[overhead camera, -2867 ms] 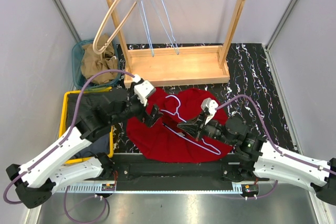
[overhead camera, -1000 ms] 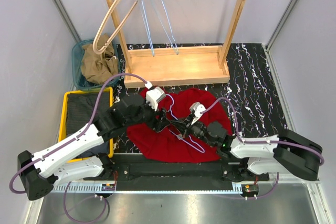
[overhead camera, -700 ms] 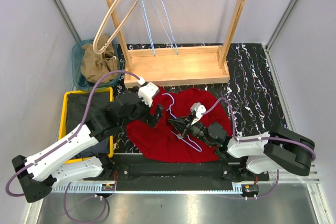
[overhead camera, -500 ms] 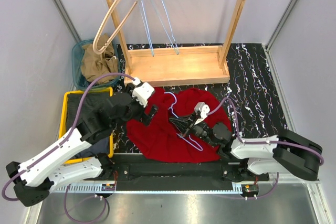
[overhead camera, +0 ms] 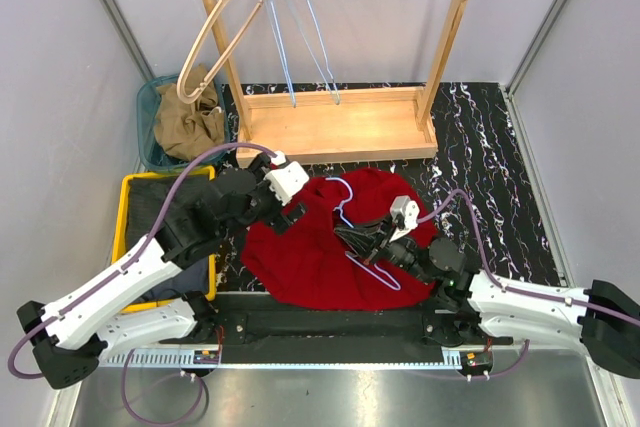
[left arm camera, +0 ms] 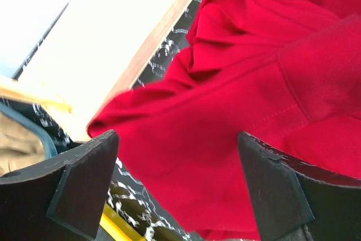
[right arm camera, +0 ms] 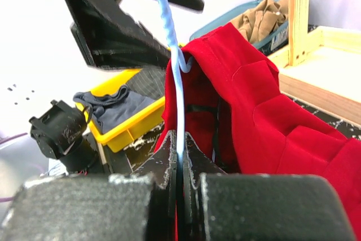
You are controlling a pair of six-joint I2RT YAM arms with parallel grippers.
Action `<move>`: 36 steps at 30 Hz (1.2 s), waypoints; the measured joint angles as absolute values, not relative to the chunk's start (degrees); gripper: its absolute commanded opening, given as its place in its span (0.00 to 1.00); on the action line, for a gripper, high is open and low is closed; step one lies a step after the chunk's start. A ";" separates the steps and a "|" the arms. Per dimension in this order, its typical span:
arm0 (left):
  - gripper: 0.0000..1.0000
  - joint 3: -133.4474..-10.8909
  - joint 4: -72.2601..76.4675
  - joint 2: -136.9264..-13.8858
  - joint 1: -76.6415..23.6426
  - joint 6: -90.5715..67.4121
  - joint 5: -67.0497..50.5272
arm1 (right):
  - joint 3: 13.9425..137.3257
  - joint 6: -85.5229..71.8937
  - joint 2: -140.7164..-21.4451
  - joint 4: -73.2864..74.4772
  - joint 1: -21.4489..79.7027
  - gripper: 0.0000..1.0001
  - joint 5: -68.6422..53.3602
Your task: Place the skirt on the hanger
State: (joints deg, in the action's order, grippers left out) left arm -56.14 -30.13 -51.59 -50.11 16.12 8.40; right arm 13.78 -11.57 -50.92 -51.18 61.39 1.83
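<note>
The waistband of the skirt sits loose at the hanger's notch, so my left gripper should pinch the skirt's side (right arm camera: 171,97) just below it before my right gripper leaves the hanger.
The red skirt (overhead camera: 310,252) lies spread on the dark marbled table. A light blue wire hanger (overhead camera: 347,209) rests tilted over it, hook towards the rack. My right gripper (overhead camera: 366,240) is shut on the hanger's wire (right arm camera: 169,38), pinched between the fingers (right arm camera: 167,159). A raised fold of the skirt (right arm camera: 254,111) lies against the wire near its neck. My left gripper (overhead camera: 291,215) hangs open over the skirt's upper left edge (left arm camera: 237,83), nothing between its fingers (left arm camera: 76,184). The left gripper (left arm camera: 175,187) is just above the cloth.
A wooden rack (overhead camera: 335,122) with a wooden hanger (overhead camera: 215,32) and wire hangers (overhead camera: 300,27) stands behind. A teal basket of tan cloth (overhead camera: 180,122) and a yellow bin (overhead camera: 130,207) holding dark cloth sit at the left.
My left gripper has opened and drawn back to the left, away from the hanger. The right gripper has shifted to the right, carrying the hanger with it.
</note>
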 measured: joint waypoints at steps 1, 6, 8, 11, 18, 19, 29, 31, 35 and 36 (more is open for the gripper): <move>0.90 -56.66 -29.89 -51.88 -50.11 16.64 7.73 | 13.78 -11.57 -50.22 -50.17 61.39 0.00 1.80; 0.91 -60.45 -29.91 -53.23 -50.09 18.48 1.63 | 13.78 -11.57 -47.64 -46.50 61.39 0.00 0.25; 0.91 -62.30 -30.11 -54.22 -50.09 19.07 -1.83 | 13.80 -11.57 -46.63 -45.23 61.39 0.00 -0.64; 0.88 -65.23 -31.48 -56.53 -50.09 20.01 -7.22 | 13.89 -11.60 -44.73 -42.83 61.39 0.00 -1.91; 0.80 -67.35 -37.71 -61.87 -50.09 22.37 -15.31 | 14.79 -11.57 -40.49 -37.76 61.39 0.00 -3.88; 0.80 -67.40 -38.83 -62.35 -50.09 22.72 -16.23 | 14.83 -11.57 -40.16 -37.36 61.39 0.00 -4.03; 0.51 -68.07 -42.83 -64.73 -49.98 23.59 -19.73 | 15.11 -11.66 -39.48 -35.62 61.39 0.00 -5.85; 0.47 -68.18 -42.37 -65.63 -49.98 23.24 -19.66 | 15.66 -11.68 -39.48 -34.28 61.39 0.00 -6.55; 0.19 -68.16 -41.52 -65.93 -49.98 22.55 -20.10 | 16.40 -11.84 -39.13 -32.67 61.39 0.00 -7.18; 0.10 -68.16 -41.71 -65.93 -49.98 22.94 -20.51 | 16.43 -11.84 -38.92 -32.56 61.32 0.00 -6.94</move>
